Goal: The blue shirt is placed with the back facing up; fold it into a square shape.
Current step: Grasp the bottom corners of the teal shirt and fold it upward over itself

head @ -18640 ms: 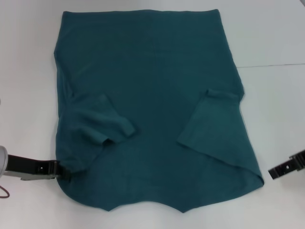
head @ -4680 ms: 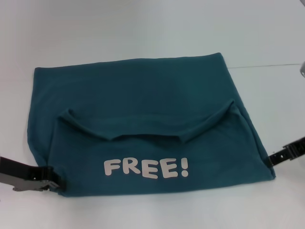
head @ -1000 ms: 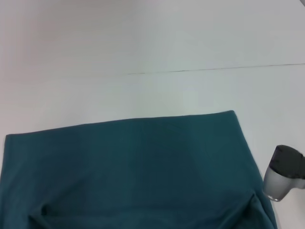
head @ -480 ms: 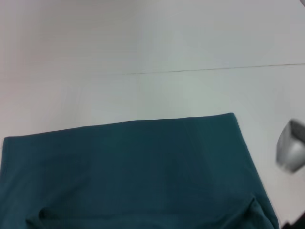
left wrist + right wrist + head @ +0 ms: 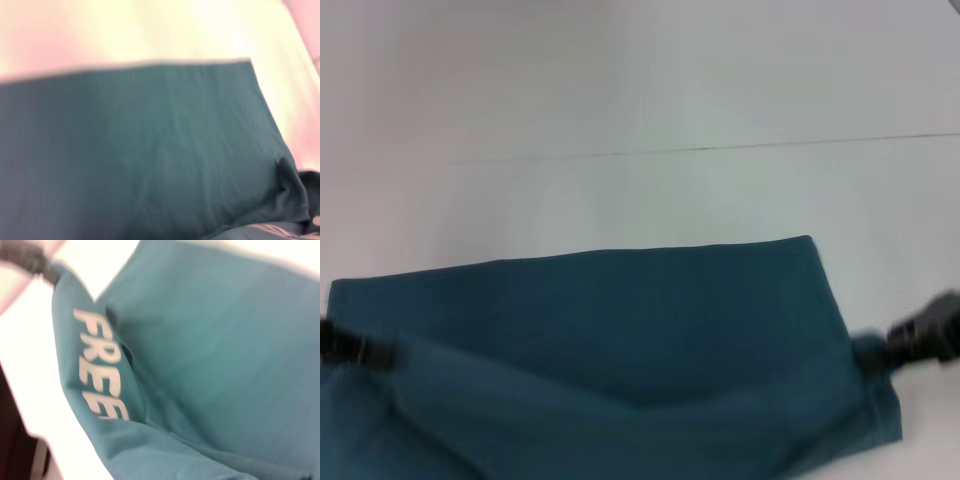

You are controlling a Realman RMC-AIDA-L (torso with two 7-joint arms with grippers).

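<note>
Next, my left gripper lets go of the lifted corner of the blue shirt just along the shirt's far edge, by the shirt's far corner (image 5: pixel 396 257).
The blue shirt (image 5: pixel 620 320) lies on the white table, plain side up, filling the near half of the head view. My left gripper (image 5: pixel 360 352) holds its near left corner and my right gripper (image 5: pixel 892 345) holds its near right corner. Between them the near fold is lifted and sags over the flat layer. The right wrist view shows the raised fold (image 5: pixel 125 390) with the white letters "FREE" (image 5: pixel 97 365) and the left gripper (image 5: pixel 30 260) farther off. The left wrist view shows the flat shirt (image 5: pixel 140 150) and a strip of lettering (image 5: pixel 270 231).
The white table (image 5: pixel 640 90) stretches away beyond the shirt, crossed by a thin dark seam line (image 5: pixel 740 147). A dark edge past the table (image 5: pixel 15 440) shows in the right wrist view.
Both grippers have come into view at the shirt's near corners, lifting the near fold and carrying it over the flat layer. Half a second ago only the right arm showed at the side.
</note>
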